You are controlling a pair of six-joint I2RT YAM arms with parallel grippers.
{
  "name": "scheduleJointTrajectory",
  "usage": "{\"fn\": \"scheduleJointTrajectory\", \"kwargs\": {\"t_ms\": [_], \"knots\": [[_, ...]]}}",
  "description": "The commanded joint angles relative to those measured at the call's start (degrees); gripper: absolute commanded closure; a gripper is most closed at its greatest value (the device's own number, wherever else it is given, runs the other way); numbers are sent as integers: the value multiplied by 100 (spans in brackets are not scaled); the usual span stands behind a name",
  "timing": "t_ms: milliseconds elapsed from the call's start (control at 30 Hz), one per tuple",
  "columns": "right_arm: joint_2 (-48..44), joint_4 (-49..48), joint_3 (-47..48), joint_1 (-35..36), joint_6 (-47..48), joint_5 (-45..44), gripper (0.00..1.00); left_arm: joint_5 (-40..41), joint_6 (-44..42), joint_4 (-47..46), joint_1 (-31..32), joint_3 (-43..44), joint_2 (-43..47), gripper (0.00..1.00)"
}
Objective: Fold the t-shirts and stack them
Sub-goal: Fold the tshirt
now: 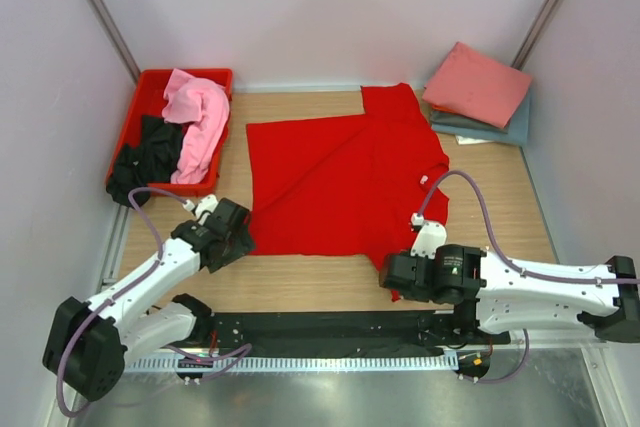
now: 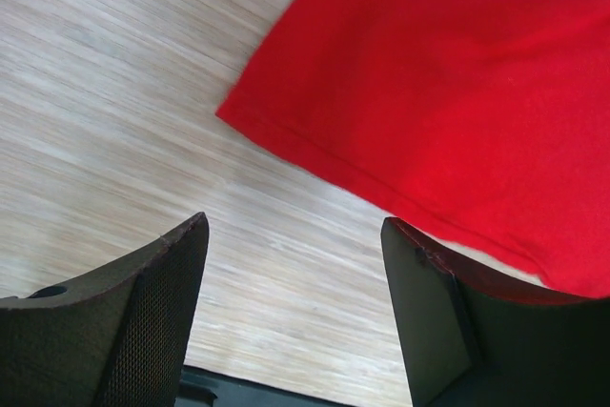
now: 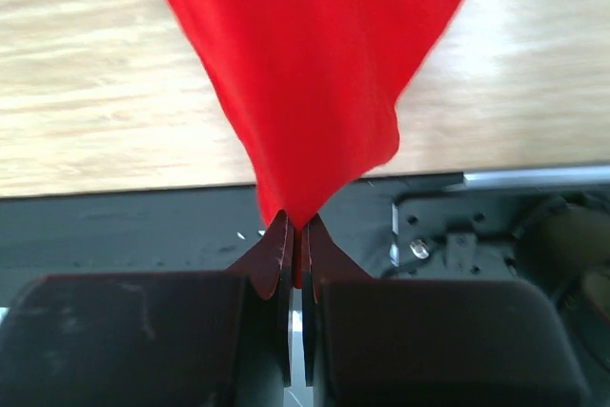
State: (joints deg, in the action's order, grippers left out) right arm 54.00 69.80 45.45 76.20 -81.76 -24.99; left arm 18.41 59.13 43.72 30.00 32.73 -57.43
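Observation:
The red t-shirt's near corner, now pinched in the shut fingertips, will be let go by my right gripper on the shirt itself point(image 1: 410, 180), next to its small white tag.
A bright red t-shirt point(image 1: 340, 177) lies spread on the wooden table. My right gripper point(image 1: 395, 274) is shut on its near right corner; in the right wrist view the red cloth point(image 3: 315, 64) hangs pinched between the shut fingertips point(image 3: 297, 226). My left gripper point(image 1: 240, 237) is open and empty at the shirt's near left corner; the corner point(image 2: 238, 113) lies just ahead of the fingers point(image 2: 181, 264). A salmon pink shirt point(image 1: 477, 84) lies folded on a grey-blue one point(image 1: 500, 129) at the back right. A light pink shirt point(image 1: 198, 122) and a black one point(image 1: 145, 152) lie in the crate.
The red plastic crate point(image 1: 150, 82) stands at the back left. A black strip and metal rail point(image 1: 320, 342) run along the table's near edge. Pale walls close in both sides.

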Motion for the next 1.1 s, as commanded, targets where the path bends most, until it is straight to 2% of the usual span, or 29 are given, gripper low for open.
{"fn": "scheduleJointTrajectory", "kwargs": {"t_ms": [0, 100, 233, 333, 367, 433, 467, 600, 767, 800, 1067], "knots": [[-100, 920, 315, 412, -743, -234, 99, 215, -42, -338, -187, -91, -93, 26], [-187, 1369, 368, 763, -1192, -269, 99, 268, -16, -575, -223, -205, -321, 26], [-433, 1571, 272, 879, -1343, -190, 99, 496, 10, -883, -223, -258, -646, 30], [-539, 1598, 236, 870, -1334, -181, 99, 349, -68, -1129, -223, -241, -1024, 48], [-566, 1659, 271, 870, -1317, -155, 99, 269, -95, -1295, -223, -232, -1103, 63], [-609, 1668, 298, 870, -1124, -85, 99, 76, -130, -1401, -223, -250, -1226, 83], [-636, 1668, 341, 870, -1062, -32, 99, 22, -148, -1463, -214, -276, -1227, 100], [-505, 1660, 526, 879, -772, 91, 99, -119, -157, -1105, -205, -276, -798, 100], [-135, 1660, 605, 879, -508, 267, 99, 240, 194, 396, -196, 74, 782, 100], [-109, 1651, 579, 879, -473, 276, 99, 207, 256, 470, -170, 102, 986, 100], [619, 1642, 1043, 879, -297, -268, 99, 93, 345, 1173, -152, 770, 1190, 100]]}}
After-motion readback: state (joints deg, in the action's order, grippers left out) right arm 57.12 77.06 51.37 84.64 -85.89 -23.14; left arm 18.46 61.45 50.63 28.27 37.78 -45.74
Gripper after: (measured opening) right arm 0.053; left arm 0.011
